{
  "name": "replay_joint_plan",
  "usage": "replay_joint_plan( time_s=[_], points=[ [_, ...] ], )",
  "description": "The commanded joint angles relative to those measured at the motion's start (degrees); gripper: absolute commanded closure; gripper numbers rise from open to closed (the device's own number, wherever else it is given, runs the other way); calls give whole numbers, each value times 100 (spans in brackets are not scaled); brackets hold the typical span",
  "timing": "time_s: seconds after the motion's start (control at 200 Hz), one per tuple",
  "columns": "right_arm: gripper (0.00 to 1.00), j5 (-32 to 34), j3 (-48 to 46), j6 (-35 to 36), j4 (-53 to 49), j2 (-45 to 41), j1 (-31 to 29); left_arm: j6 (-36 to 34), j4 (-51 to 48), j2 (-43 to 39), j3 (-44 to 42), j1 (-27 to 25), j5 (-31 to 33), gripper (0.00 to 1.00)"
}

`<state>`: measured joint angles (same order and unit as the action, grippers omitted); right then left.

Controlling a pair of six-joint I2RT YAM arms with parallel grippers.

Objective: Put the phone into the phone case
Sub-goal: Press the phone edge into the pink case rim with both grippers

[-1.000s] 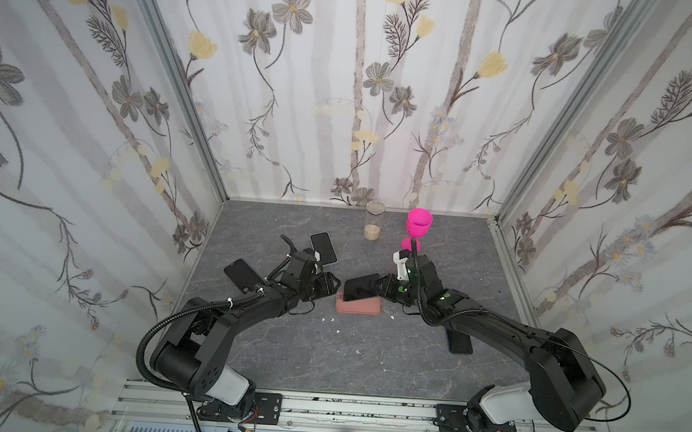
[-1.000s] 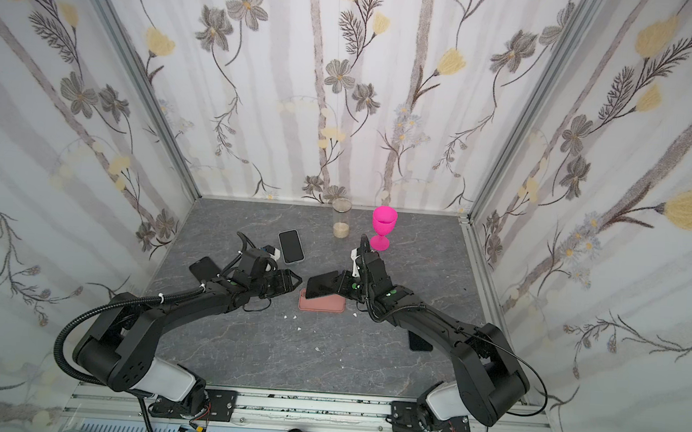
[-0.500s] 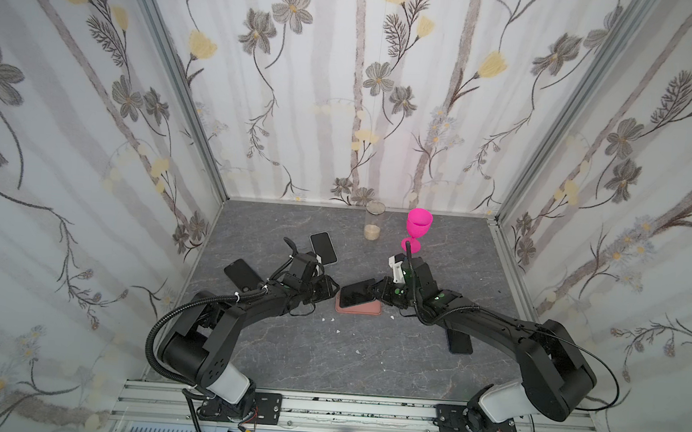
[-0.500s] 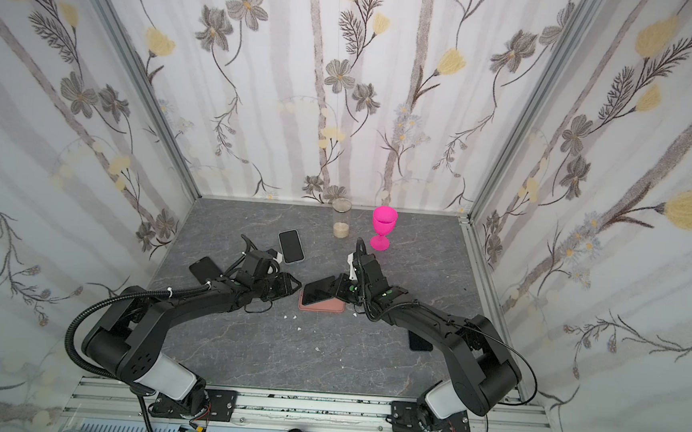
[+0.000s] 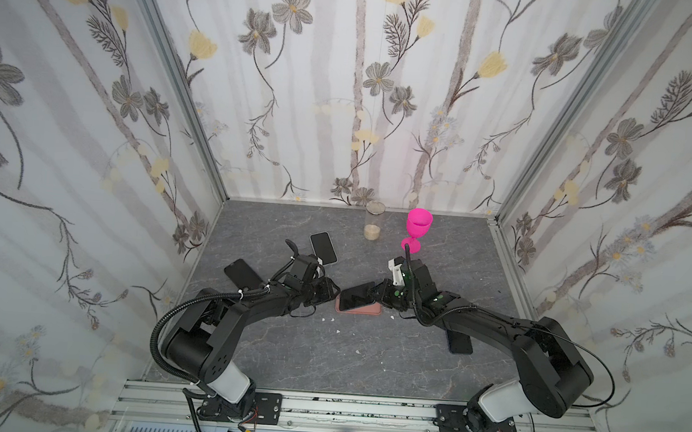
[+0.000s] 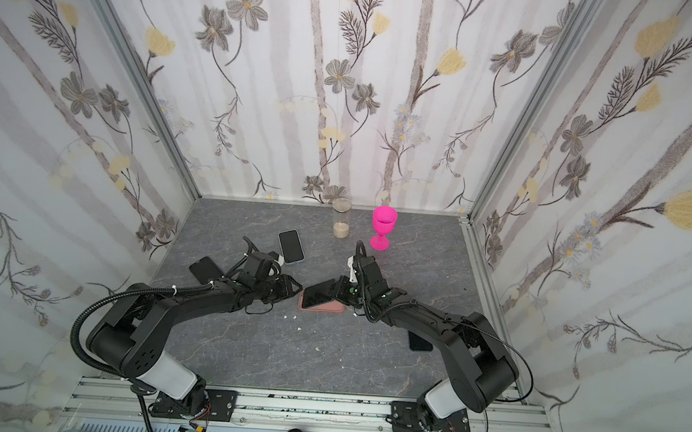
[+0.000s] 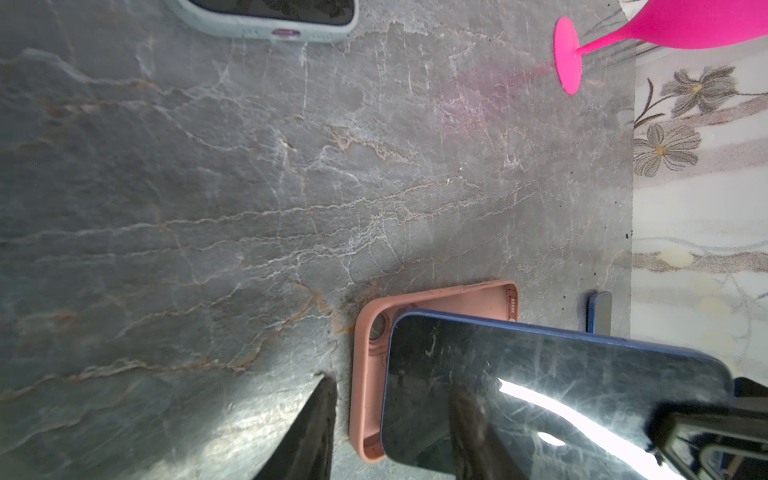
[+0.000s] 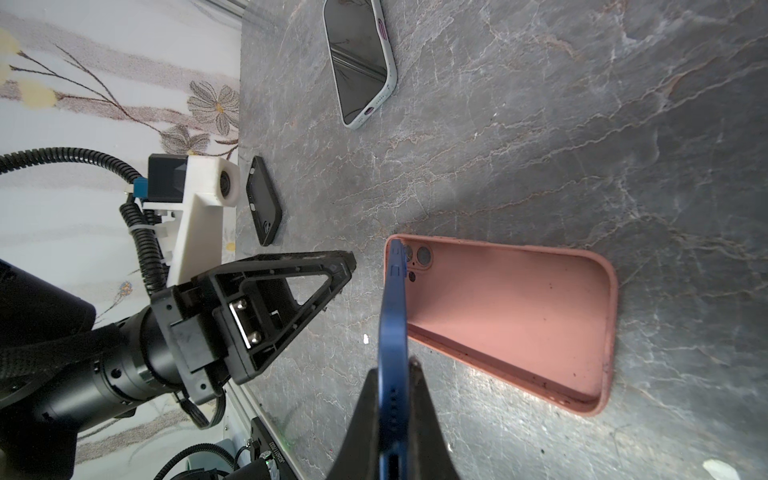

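Next, my right gripper lets go of the phone with its left end in the pink phone case [image 5: 357, 300] [image 8: 505, 320] and its right end still sticking up above the rim.
A blue-edged phone [image 5: 357, 297] [image 6: 320, 292] hangs tilted over the pink phone case [image 5: 367, 309] [image 6: 331, 307], which lies open side up on the grey table. My right gripper [image 8: 394, 365] [image 5: 378, 292] is shut on the phone's [image 8: 392, 332] right end. The phone's camera end dips into the camera-hole end of the case [image 8: 519, 299]. My left gripper [image 7: 390, 382] [image 5: 330, 291] stands open at that same end. One of its fingers [image 7: 318, 428] hovers above the table just outside the case [image 7: 365, 374], the other lies over the phone's screen [image 7: 540, 395].
A phone in a white case [image 5: 324, 247] lies behind my left gripper and a black case [image 5: 242, 274] to its left. Another dark phone [image 5: 458, 341] sits under my right forearm. A pink goblet [image 5: 417, 230] and a glass jar [image 5: 373, 226] stand at the back.
My right gripper has lowered the phone's free end down toward the case. My left gripper's jaws have narrowed and it has edged toward the case's end.
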<state>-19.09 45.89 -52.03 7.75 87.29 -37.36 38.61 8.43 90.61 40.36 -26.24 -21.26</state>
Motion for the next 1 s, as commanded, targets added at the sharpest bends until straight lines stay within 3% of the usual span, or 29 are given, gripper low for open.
replay_joint_plan(
  time_s=[0.0,0.999],
  points=[
    [100,-72,-34,-88,371,23,0,6,80,87,25,-29,-85,57],
    [100,-385,-229,91,556,702,256,-137,332,658,142,-274,-299,65]
  ],
)
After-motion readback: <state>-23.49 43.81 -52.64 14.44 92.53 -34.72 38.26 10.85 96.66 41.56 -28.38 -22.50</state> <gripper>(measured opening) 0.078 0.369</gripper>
